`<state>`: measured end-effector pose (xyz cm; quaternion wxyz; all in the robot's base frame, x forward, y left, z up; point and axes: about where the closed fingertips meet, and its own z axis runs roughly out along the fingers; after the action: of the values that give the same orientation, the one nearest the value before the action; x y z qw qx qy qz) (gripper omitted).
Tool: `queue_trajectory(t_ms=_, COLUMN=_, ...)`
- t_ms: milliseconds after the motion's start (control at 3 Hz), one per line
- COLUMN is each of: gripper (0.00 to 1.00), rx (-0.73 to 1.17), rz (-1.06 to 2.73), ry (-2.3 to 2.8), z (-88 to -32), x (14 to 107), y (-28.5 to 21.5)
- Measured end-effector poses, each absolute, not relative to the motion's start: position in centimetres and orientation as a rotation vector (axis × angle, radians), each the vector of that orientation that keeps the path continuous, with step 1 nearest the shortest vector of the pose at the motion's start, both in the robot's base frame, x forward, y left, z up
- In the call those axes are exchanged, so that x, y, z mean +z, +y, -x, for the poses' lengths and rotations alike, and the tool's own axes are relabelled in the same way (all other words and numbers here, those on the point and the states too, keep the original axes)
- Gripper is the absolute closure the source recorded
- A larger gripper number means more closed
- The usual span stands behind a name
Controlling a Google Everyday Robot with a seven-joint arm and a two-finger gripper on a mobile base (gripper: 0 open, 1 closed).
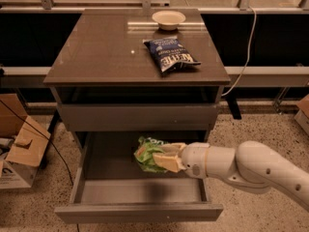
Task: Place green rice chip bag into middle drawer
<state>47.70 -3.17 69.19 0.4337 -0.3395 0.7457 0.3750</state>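
Observation:
My gripper is going to let go of the green rice chip bag on the middle of the drawer's bottom, near the front panel (154, 184).
The green rice chip bag (146, 154) is a crinkly bright green bag held above the open middle drawer (140, 211), near its middle. My gripper (166, 156) reaches in from the right on a white arm and is shut on the bag's right end. The bag hangs well above the drawer floor. The drawer is pulled well out from the cabinet, with low grey sides and a plain front panel.
A dark blue Kettle bag (170, 55) and a pale bowl (168, 19) lie on the brown cabinet top (96, 47). The top drawer (140, 117) is shut. Cardboard boxes (19, 149) stand on the floor at left. A white cable (246, 57) hangs at right.

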Motion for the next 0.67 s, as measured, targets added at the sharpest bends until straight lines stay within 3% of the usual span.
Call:
queue_trajectory(t_ms=333, gripper=1.0, rx=1.03, rz=0.828, ry=1.917, z=-49.51, x=63.07, y=-1.4)
queue_trajectory(t_ms=667, gripper=1.0, rx=1.03, rz=0.828, ry=1.917, z=-49.51, x=63.07, y=-1.4)
